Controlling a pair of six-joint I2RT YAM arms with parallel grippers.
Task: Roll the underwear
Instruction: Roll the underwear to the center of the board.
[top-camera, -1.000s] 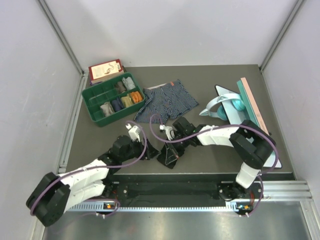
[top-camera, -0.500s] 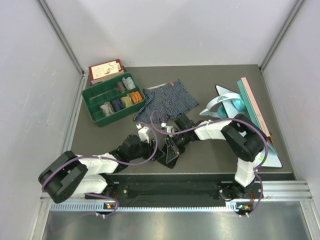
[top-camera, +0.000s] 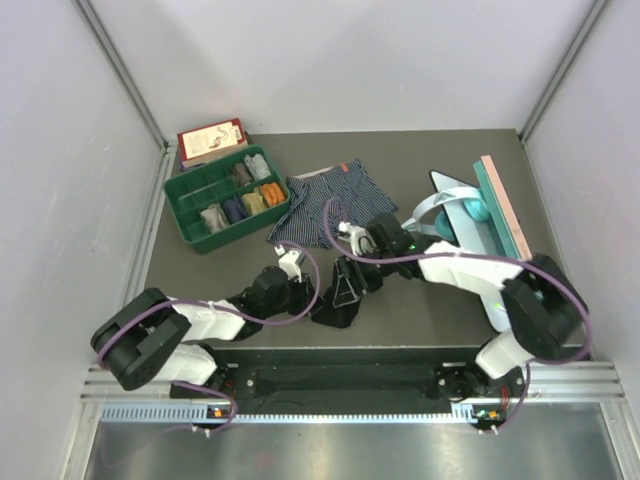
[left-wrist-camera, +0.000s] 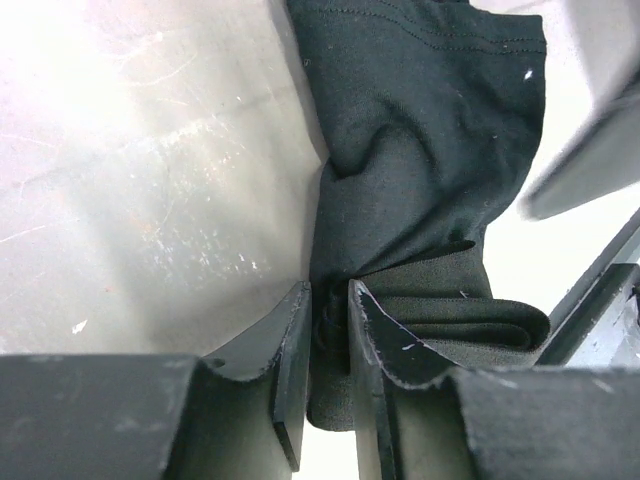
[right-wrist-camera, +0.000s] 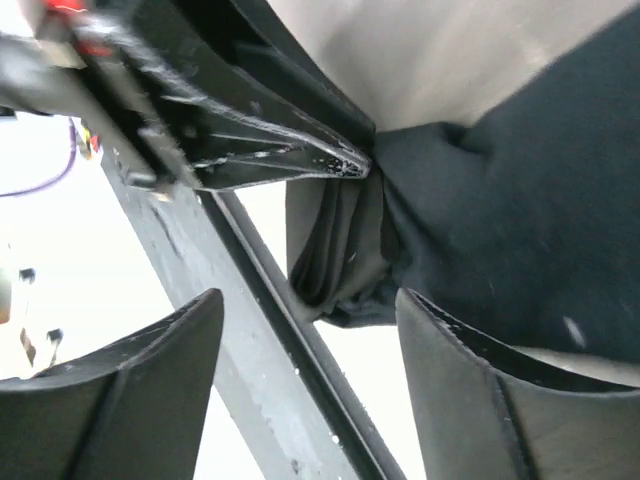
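Observation:
One end of the black underwear's fold is pinched by my left gripper while the other end of the fold flares loose, so next my right gripper grips that loose end (left-wrist-camera: 515, 325) before rolling on.
The black underwear (top-camera: 338, 296) lies bunched near the table's front edge, partly folded into layers. My left gripper (top-camera: 308, 297) reaches it from the left. In the left wrist view the left gripper (left-wrist-camera: 328, 300) is shut on a fold of the black underwear (left-wrist-camera: 430, 150). My right gripper (top-camera: 360, 274) hovers just right of the bundle. In the right wrist view the right gripper (right-wrist-camera: 310, 320) is open, with the black underwear (right-wrist-camera: 520, 230) beyond its fingers and nothing held. The striped underwear (top-camera: 335, 205) with a small orange tag lies flat farther back.
A green divided tray (top-camera: 190, 225) with rolled cloths stands at back left, and a red and white box (top-camera: 212, 138) lies behind it. A pale blue pair of headphones (top-camera: 445, 208) and a pink and teal board (top-camera: 503, 205) are at the right. The black front rail (top-camera: 400, 352) runs close below the bundle.
My right gripper has opened, let go of the black underwear and drawn back a little to the right. My left gripper has moved right and closed on the cloth.

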